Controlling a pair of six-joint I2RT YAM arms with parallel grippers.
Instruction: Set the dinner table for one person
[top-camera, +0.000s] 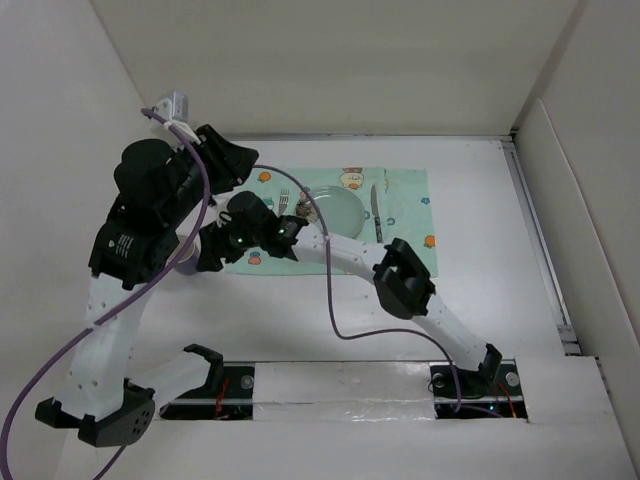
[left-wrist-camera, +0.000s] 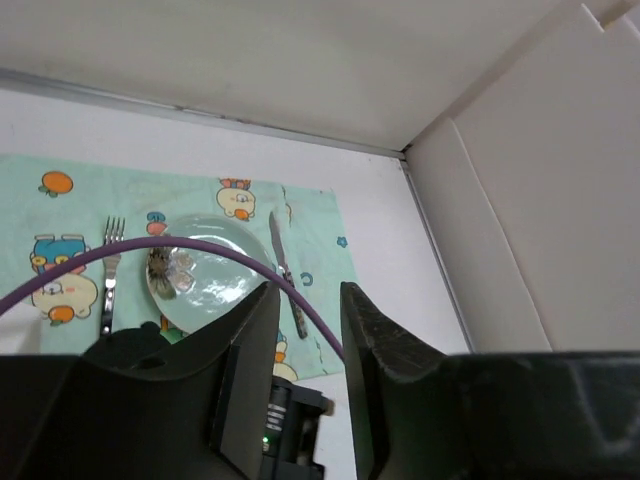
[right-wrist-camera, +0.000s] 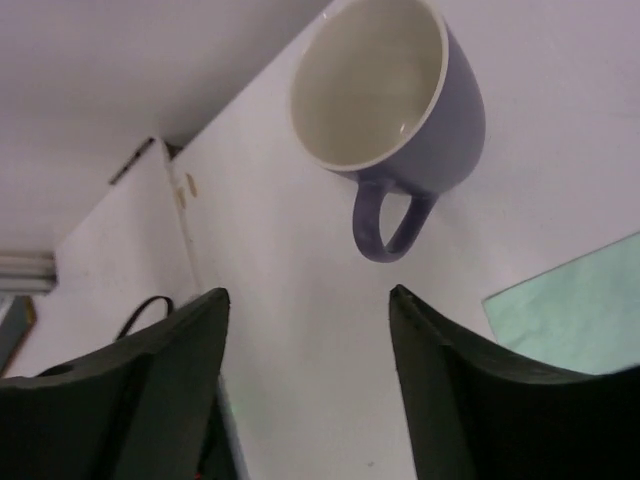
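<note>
The purple mug's handle (top-camera: 200, 250) (right-wrist-camera: 373, 240) points towards my right gripper's open fingers, so that gripper will close on it.
On the white dinner table (top-camera: 480, 200) lies a mint-green placemat (top-camera: 405, 195). It bears a pale glass plate (top-camera: 338, 210), a fork (top-camera: 283, 205) to the plate's left and a knife (top-camera: 377, 212) to its right. The left wrist view shows the plate (left-wrist-camera: 205, 275), fork (left-wrist-camera: 110, 270) and knife (left-wrist-camera: 283, 262) too. A purple mug (right-wrist-camera: 400, 100), white inside, stands off the mat's left edge, its handle towards my right gripper (right-wrist-camera: 305, 300). That gripper is open, empty and just short of the mug. My left gripper (left-wrist-camera: 305, 320) is open and empty, held high over the mat's left side.
White walls (top-camera: 330, 60) border the table at the back and both sides. A purple cable (top-camera: 330, 290) loops over the right arm and across the mat. In the top view the mug (top-camera: 187, 264) is mostly hidden under the raised left arm (top-camera: 150, 200).
</note>
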